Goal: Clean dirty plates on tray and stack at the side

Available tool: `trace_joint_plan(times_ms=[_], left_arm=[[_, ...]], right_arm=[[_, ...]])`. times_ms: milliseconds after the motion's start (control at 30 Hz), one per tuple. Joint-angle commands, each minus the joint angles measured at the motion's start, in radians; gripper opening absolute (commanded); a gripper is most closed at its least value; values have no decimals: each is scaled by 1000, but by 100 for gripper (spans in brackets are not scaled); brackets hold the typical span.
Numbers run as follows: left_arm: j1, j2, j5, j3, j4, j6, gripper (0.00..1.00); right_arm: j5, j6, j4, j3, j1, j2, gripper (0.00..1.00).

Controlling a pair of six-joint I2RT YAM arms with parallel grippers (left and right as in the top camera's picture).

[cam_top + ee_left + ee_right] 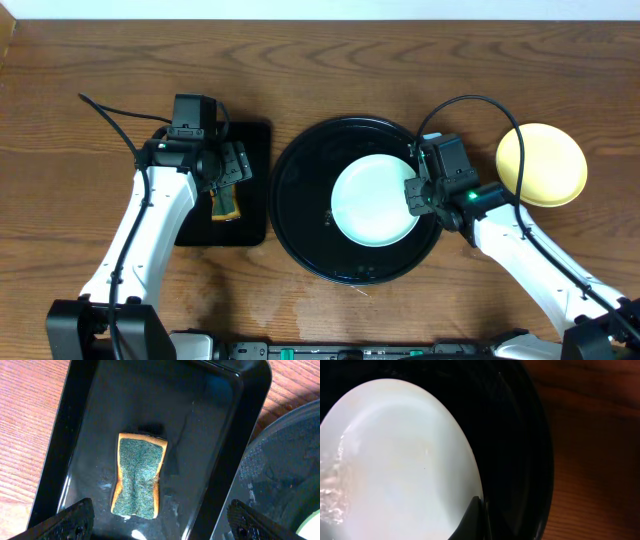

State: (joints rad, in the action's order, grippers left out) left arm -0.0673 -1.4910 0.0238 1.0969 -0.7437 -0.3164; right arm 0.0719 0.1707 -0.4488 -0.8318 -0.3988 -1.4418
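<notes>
My right gripper is going to rise without the mint-blue plate (pixel 395 202) (pixel 428 484), which will stay in the round tray, so it will need to open and go back to the plate's edge.
A pale mint-blue plate (pixel 375 198) is held up at a tilt over the large round black tray (pixel 290 215), right of its centre. My right gripper (pixel 415 195) is shut on this plate's right rim. In the right wrist view one dark finger (pixel 472 522) lies over the plate's (pixel 405 460) edge, and the other finger is hidden below it. A wet patch glints on the plate's left side. A pale yellow plate (pixel 541 164) rests on the table to the right of the tray. My left gripper (pixel 232 165) hangs open over the small rectangular tray, holding nothing.
A green and orange sponge (pixel 139 475) lies flat in the wet black rectangular tray (pixel 80 420), ahead of the open left gripper (pixel 160 522). The round tray's rim (pixel 285 455) runs close beside it on the right. Bare wood table surrounds both trays.
</notes>
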Motion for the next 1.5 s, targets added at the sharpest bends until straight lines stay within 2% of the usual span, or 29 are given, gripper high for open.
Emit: trace_joint_plan(times_ms=[0, 500, 667, 733, 800, 933, 1167, 1333, 1467], left_arm=[[3, 0, 3, 17, -3, 2, 86], [3, 0, 3, 17, -3, 2, 86], [3, 0, 3, 17, -3, 2, 86], [3, 0, 3, 17, -3, 2, 86], [3, 0, 3, 17, -3, 2, 86], [3, 0, 3, 17, -3, 2, 86], [3, 0, 3, 17, -3, 2, 87], [3, 0, 3, 17, -3, 2, 87], [3, 0, 3, 17, -3, 2, 87]], right_arm=[[24, 10, 0, -8, -6, -37, 1], [-312, 22, 152, -2, 40, -327, 2], [-438, -40, 148, -2, 99, -373, 21], [-482, -56, 155, -2, 125, -398, 21], [-510, -56, 158, -2, 149, -411, 1], [-526, -56, 156, -5, 179, -395, 1], [-429, -57, 129, -7, 175, -233, 1], [-243, -56, 72, -8, 131, -66, 1], [-30, -56, 18, -8, 41, 73, 1]])
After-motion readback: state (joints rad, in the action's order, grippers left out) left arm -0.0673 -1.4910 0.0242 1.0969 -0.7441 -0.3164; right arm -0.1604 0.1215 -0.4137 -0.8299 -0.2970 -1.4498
